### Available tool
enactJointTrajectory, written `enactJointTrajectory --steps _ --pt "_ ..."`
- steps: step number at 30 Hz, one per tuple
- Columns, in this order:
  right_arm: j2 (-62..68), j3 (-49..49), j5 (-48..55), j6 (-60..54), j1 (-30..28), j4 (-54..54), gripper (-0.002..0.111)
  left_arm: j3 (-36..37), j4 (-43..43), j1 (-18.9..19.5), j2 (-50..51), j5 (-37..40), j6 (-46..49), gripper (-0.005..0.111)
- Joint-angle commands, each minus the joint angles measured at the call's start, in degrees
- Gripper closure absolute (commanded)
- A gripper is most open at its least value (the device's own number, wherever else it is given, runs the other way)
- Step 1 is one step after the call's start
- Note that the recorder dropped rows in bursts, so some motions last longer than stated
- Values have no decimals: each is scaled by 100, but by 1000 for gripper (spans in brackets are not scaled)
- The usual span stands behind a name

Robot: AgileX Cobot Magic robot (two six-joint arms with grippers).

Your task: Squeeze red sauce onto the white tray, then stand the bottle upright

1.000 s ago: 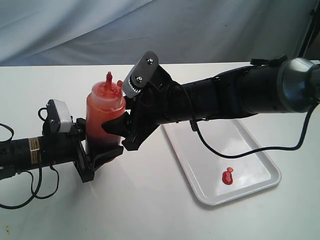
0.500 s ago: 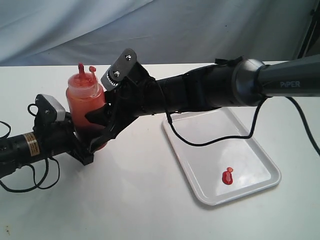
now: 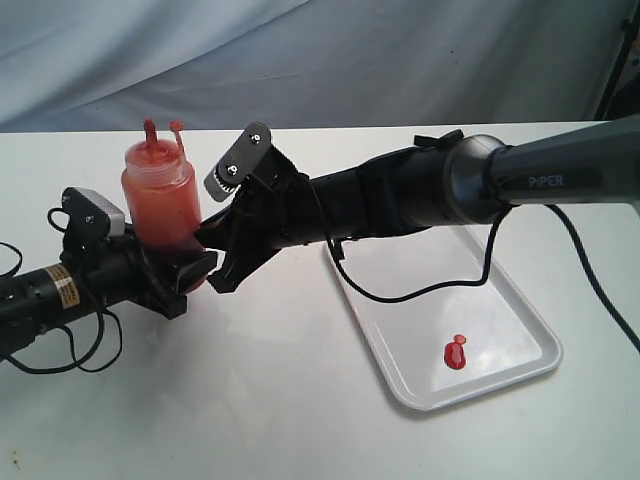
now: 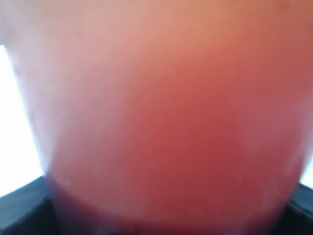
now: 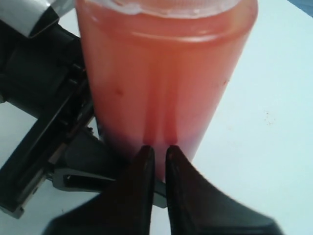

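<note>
My right gripper's fingers are shut against the lower side of the bottle, so they should open and then close around the bottle's body (image 3: 164, 212) to steady it.
The bottle (image 3: 159, 195) stands upright left of centre, red nozzle and tethered cap on top, red sauce showing through its wall. My left gripper (image 3: 182, 268) is shut on its lower part, and the bottle (image 4: 161, 112) fills the left wrist view as an orange-red blur. My right gripper (image 5: 157, 152) is shut with nothing between its fingers; its tips rest against the bottle (image 5: 161, 73) low on the wall. In the exterior view the right gripper (image 3: 215, 262) reaches across from the right. The white tray (image 3: 500, 300) lies to the right with a small blob of red sauce (image 3: 455, 352) on it.
The right arm (image 3: 420, 200) stretches over the tray's far end, a black cable looping beneath it. The left arm (image 3: 60, 290) lies low along the white table, cables trailing at the left edge. A blue-grey cloth hangs behind the table.
The bottle has moved left and a little down, carried by my left gripper. My right gripper has let go of it and closed its jaws.
</note>
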Motion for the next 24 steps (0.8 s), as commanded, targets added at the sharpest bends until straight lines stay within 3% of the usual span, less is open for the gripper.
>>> enactJointTrajectory --steps 1,21,24 --pt "-13 -40 150 -6 78 107 100 -44 381 -92 144 -536 107 107" --pt "285 -40 369 -233 78 107 100 -44 214 -92 139 -392 240 107" --pt "285 -40 369 -275 78 107 87 -44 214 -92 139 -268 204 107"
